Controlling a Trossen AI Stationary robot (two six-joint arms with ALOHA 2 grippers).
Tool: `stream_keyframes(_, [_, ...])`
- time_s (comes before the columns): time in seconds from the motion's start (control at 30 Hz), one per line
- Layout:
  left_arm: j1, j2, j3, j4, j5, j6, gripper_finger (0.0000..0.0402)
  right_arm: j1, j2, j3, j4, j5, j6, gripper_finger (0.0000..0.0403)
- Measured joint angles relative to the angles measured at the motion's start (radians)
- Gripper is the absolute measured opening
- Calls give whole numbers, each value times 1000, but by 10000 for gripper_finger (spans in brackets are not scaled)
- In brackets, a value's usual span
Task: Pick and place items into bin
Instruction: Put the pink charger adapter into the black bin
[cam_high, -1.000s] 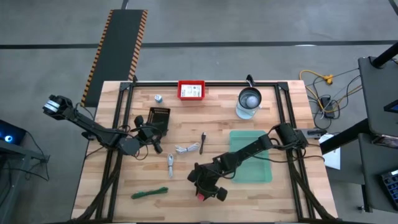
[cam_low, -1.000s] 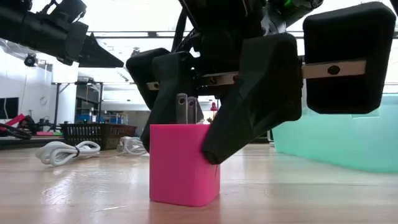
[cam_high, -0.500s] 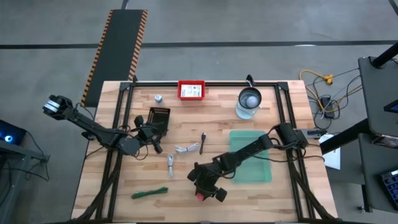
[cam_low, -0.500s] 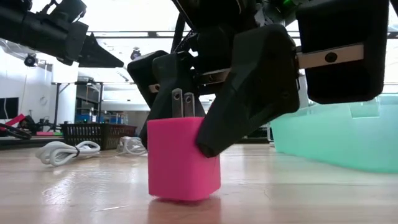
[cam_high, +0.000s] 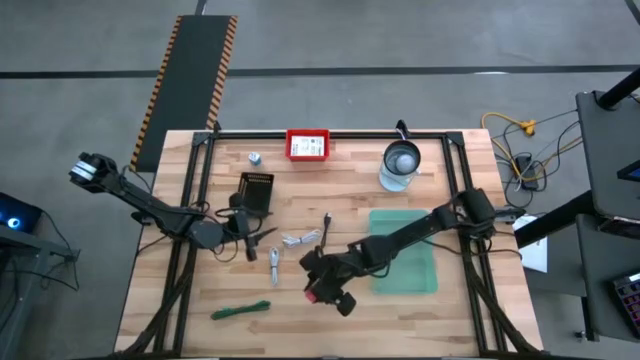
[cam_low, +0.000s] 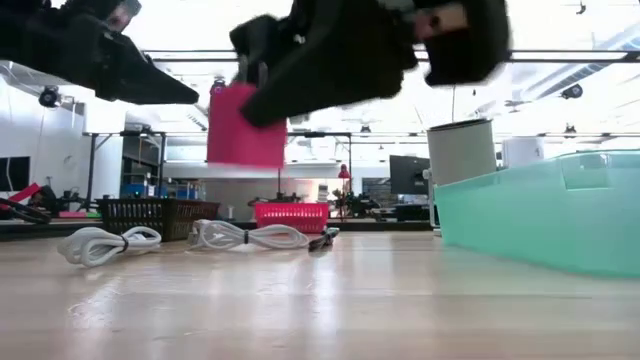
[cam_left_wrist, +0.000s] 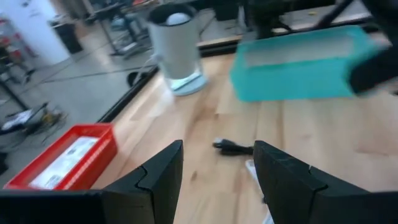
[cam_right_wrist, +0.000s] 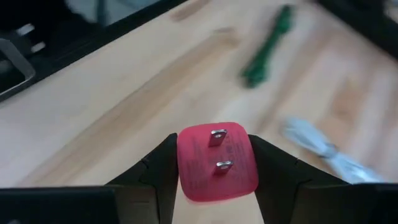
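Observation:
Next, my right gripper releases the pink block between the fingers of my left gripper, a little way above the white coiled cable (cam_high: 295, 233). The block is now held above the table's middle.
A pink block with two metal prongs (cam_right_wrist: 217, 160) sits between the fingers of my right gripper (cam_high: 324, 290), which is shut on it above the table's near middle. In the low view the block (cam_low: 245, 126) is well above the wood. My left gripper (cam_left_wrist: 217, 180) is open and touches nothing; it hovers left of the white coiled cable (cam_high: 300, 239). The thin black cable, white bundled cables (cam_high: 274, 264), green cord (cam_high: 241, 310) and small blue-and-white object (cam_high: 256, 157) lie on the table. White cards lie in a red tray (cam_high: 308, 145). My right gripper pinches the pink block by two opposite side faces (cam_right_wrist: 183, 163), one finger on each. The prong face (cam_right_wrist: 219, 149) points back toward the wrist. The block is lifted clear of the table (cam_low: 245, 126); the fingers reach it slanting down from the table's right.
The teal bin (cam_high: 405, 265) stands right of my right gripper, its wall (cam_low: 540, 215) low on the table. An open grey-white canister with a dark rim (cam_high: 401, 165) stands at the far right, and a black basket (cam_high: 257, 188) sits far of my left gripper.
My right gripper, still shut on the pink block, has risen and carried it off the table, drifting a little toward the left and far edges. The block stood on the wood a second ago and now is lifted clear. My left gripper has shifted slightly toward the near edge.

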Motion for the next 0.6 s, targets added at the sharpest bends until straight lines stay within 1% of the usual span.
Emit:
stream_keyframes(0.1, [0, 25, -5, 56, 45, 36, 180, -1, -29, 0, -1, 75, 16, 150])
stream_keyframes(0.17, [0, 55, -12, 112, 100, 69, 180, -1, -41, 0, -1, 136, 14, 149])
stream_keyframes(0.27, [0, 103, -18, 234, 181, 151, 180, 0, -50, 0, 14, 227, 5, 149])
stream_keyframes(0.37, [1, 152, -19, 348, 254, 184, 180, 0, -62, 0, 20, 274, -35, 149])
stream_keyframes(0.47, [1, 189, -19, 412, 289, 228, 180, 1, -75, 0, 29, 316, -55, 149])
stream_keyframes(0.6, [1, 221, -18, 416, 292, 351, 180, 6, -100, 0, 36, 414, -53, 149])
